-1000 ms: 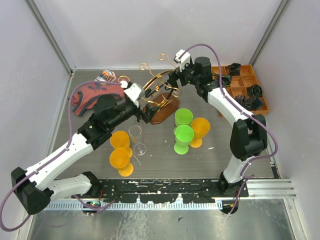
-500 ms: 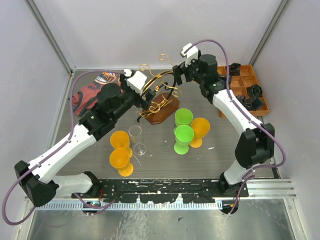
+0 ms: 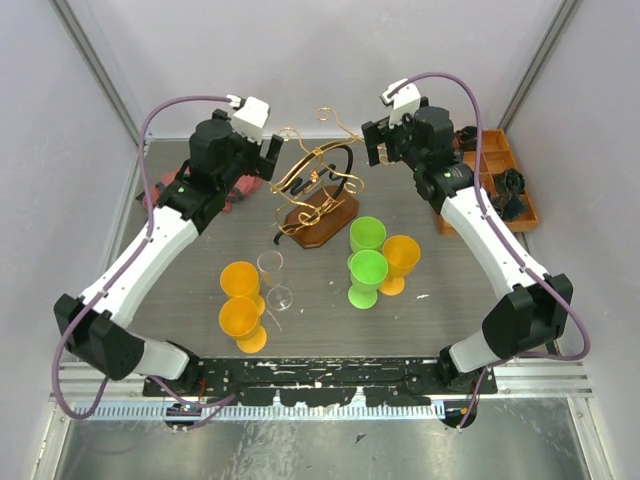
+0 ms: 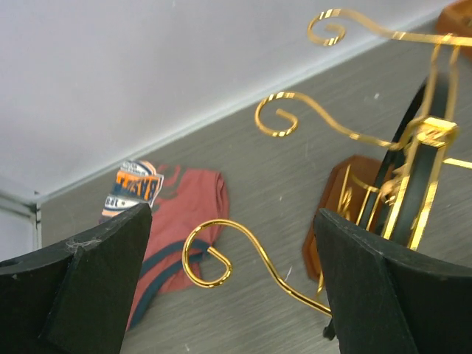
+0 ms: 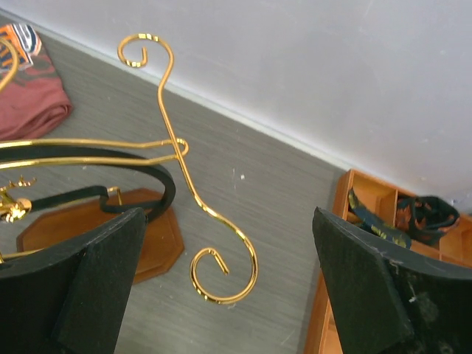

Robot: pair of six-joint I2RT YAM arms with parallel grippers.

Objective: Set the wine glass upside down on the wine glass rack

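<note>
The robot's right gripper needs to close on the rim of the orange cup (image 3: 418,250) next to the green cups, on the side away from them.
The clear wine glass (image 3: 272,277) stands on the table beside the orange cups, well in front of both grippers. The wine glass rack (image 3: 318,192), gold scrolled wire with a black arch on a brown wooden base, stands at the middle back. My left gripper (image 3: 268,155) hovers open just left of it. In the left wrist view one gold scroll lies between the open jaws of that gripper (image 4: 232,243), untouched, with the rack's base (image 4: 335,214) behind. My right gripper (image 3: 372,146) hangs open just right of the rack. The right gripper (image 5: 228,221) has a scroll below its gap, beside the rack's base (image 5: 96,228).
Two green cups (image 3: 367,233) (image 3: 367,275) and an orange cup (image 3: 401,258) stand right of the glass, two orange cups (image 3: 240,282) (image 3: 241,320) left of it. A red cloth (image 4: 177,214) lies at the back left. A brown compartment tray (image 3: 500,175) sits at the back right.
Both grippers have drawn back and up from the rack, the left toward the back left, the right toward the right. The rack stays standing on its base.
</note>
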